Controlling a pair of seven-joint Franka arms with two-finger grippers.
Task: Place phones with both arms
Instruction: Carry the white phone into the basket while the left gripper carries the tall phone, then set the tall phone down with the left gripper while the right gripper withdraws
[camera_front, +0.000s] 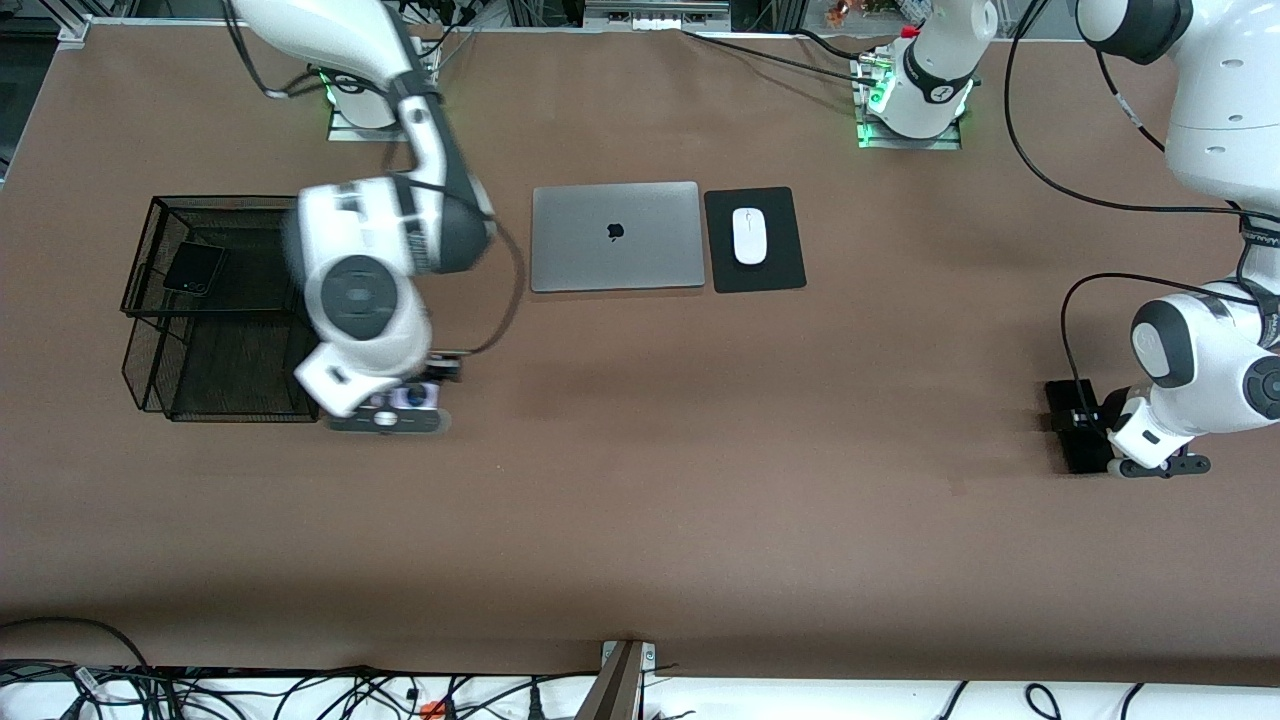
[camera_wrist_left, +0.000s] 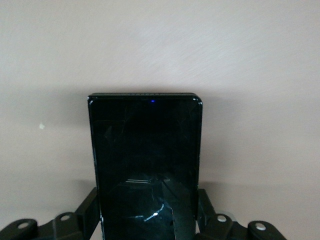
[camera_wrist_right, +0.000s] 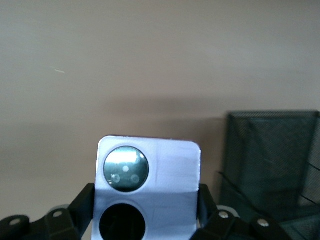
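I should release the slim black slab phone from my left gripper on the brown tabletop (camera_front: 635, 404) in front of the silver laptop.
The slim black slab phone (camera_front: 1068, 412) (camera_wrist_left: 145, 150) is low at the table near the left arm's end, with my left gripper (camera_front: 1098, 428) (camera_wrist_left: 147, 212) shut on its long edges. A black finger (camera_wrist_left: 89, 210) shows on each side of it. The pale-lilac flip phone (camera_front: 414, 396) (camera_wrist_right: 150, 165), with two black circles, sits between the fingers (camera_wrist_right: 84, 202) of my right gripper (camera_front: 398, 405) (camera_wrist_right: 146, 207), which is shut on it just beside the black mesh basket (camera_front: 150, 300) (camera_wrist_right: 270, 165). The small black flip phone (camera_front: 195, 268) lies in the basket's upper tray.
A closed silver laptop (camera_front: 615, 237) lies mid-table nearer the arms' bases, and beside it a white mouse (camera_front: 749, 236) rests on a black pad (camera_front: 780, 270). Brown tabletop (camera_front: 700, 480) stretches between the two grippers. Cables hang along the edge nearest the front camera.
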